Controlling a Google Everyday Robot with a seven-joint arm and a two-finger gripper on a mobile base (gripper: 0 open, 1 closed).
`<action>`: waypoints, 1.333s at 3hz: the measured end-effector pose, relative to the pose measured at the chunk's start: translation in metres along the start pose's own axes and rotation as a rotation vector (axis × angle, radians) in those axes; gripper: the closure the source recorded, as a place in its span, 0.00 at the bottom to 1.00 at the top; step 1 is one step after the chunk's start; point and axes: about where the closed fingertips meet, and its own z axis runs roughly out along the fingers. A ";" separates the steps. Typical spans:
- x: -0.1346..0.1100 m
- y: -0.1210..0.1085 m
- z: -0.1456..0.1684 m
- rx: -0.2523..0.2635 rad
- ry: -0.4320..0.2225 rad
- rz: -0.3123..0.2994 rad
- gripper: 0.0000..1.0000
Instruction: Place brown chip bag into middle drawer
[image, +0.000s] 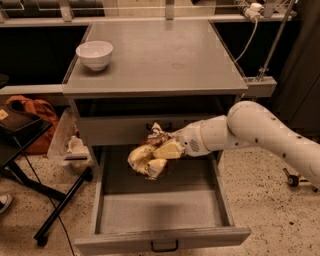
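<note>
I need to release the brown chip bag on the open middle drawer's grey bottom, behind its front handle (152, 201).
The brown chip bag (146, 159) is crumpled, with tan-yellow ends showing and a dark middle. My gripper (161, 148) is shut on it and holds it over the back part of the open middle drawer (160, 212), well above its grey floor and in front of the upper drawer front (115, 131). My white arm reaches in from the right. The bag hides the upper drawer's handle in part.
A white bowl (94, 54) stands at the left of the grey cabinet top (160, 55). A clear plastic bin (70, 145) and a black stand leg (60, 210) are to the left of the drawer. An orange bag (32, 112) lies at far left.
</note>
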 end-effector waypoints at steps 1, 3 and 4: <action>0.000 0.000 0.000 0.000 0.000 -0.001 1.00; 0.061 -0.007 0.032 -0.011 0.093 -0.013 1.00; 0.124 -0.016 0.063 0.018 0.172 0.016 1.00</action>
